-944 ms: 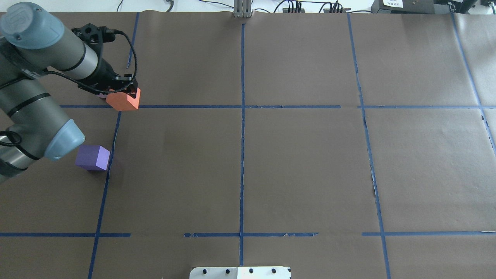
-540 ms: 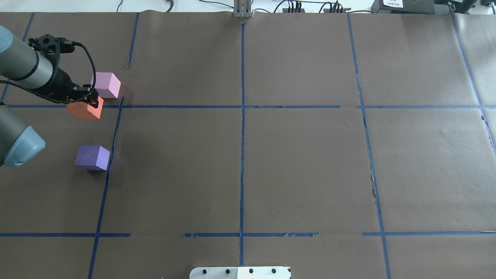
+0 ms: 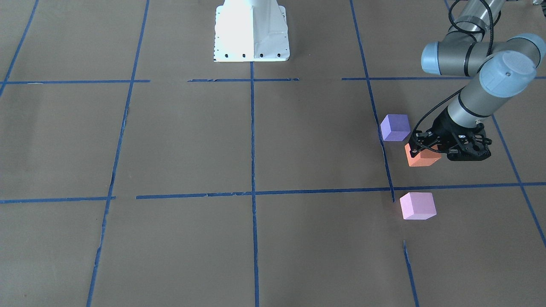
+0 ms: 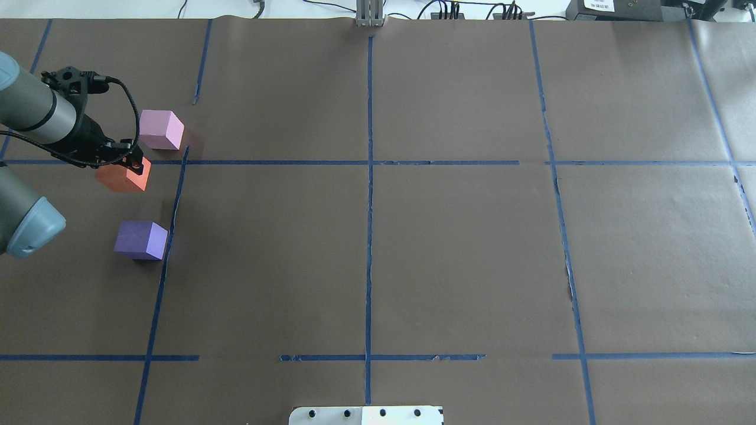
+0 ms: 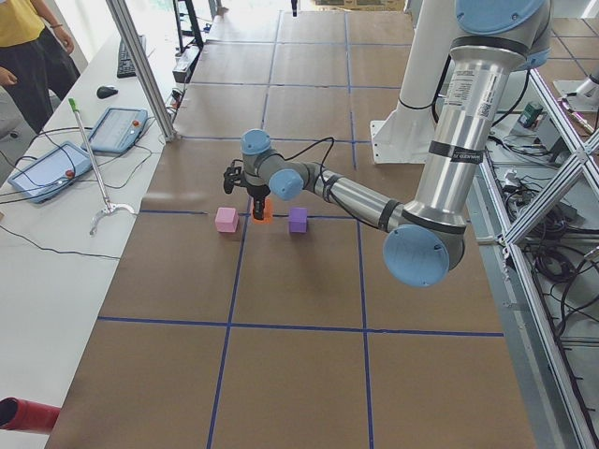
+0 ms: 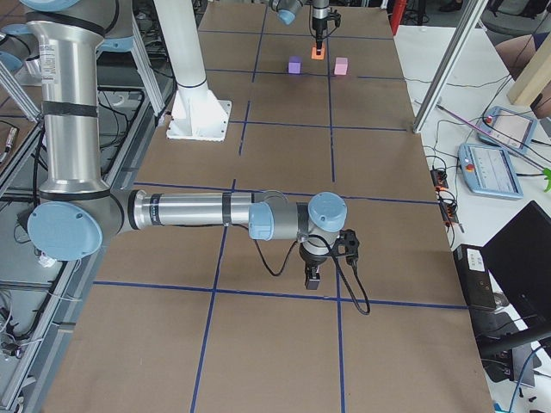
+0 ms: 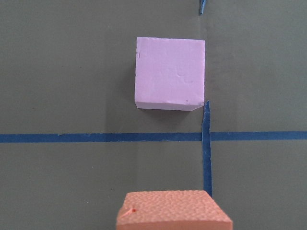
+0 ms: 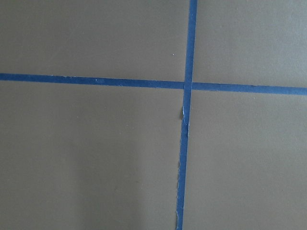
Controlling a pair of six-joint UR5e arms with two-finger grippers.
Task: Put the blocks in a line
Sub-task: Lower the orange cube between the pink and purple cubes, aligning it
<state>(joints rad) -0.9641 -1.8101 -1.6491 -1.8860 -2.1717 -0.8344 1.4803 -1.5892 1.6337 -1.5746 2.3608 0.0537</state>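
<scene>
The robot's left gripper should release the orange block on the brown paper (image 3: 408, 169) (image 7: 169, 180) between the violet-purple block and the light pink block.
My left gripper (image 4: 129, 162) is shut on the orange block (image 4: 123, 176) and holds it low over the brown paper, between the light pink block (image 4: 160, 130) and the violet-purple block (image 4: 142, 240). The front-facing view shows the same order: purple (image 3: 395, 127), orange (image 3: 420, 158), pink (image 3: 418, 205). The left wrist view has the orange block's top (image 7: 173, 210) at the bottom edge and the pink block (image 7: 169, 79) beyond a tape line. My right gripper (image 6: 314, 277) shows only in the exterior right view, far from the blocks; I cannot tell its state.
Blue tape lines (image 4: 369, 177) divide the brown paper into squares. The white robot base plate (image 3: 251, 30) stands at the near middle edge. An operator (image 5: 33, 56) and tablets (image 5: 47, 168) are beyond the table's far side.
The left gripper has carried the orange block left and then toward the robot. The pink block, hidden behind it before, is now uncovered. The purple block has not moved.
</scene>
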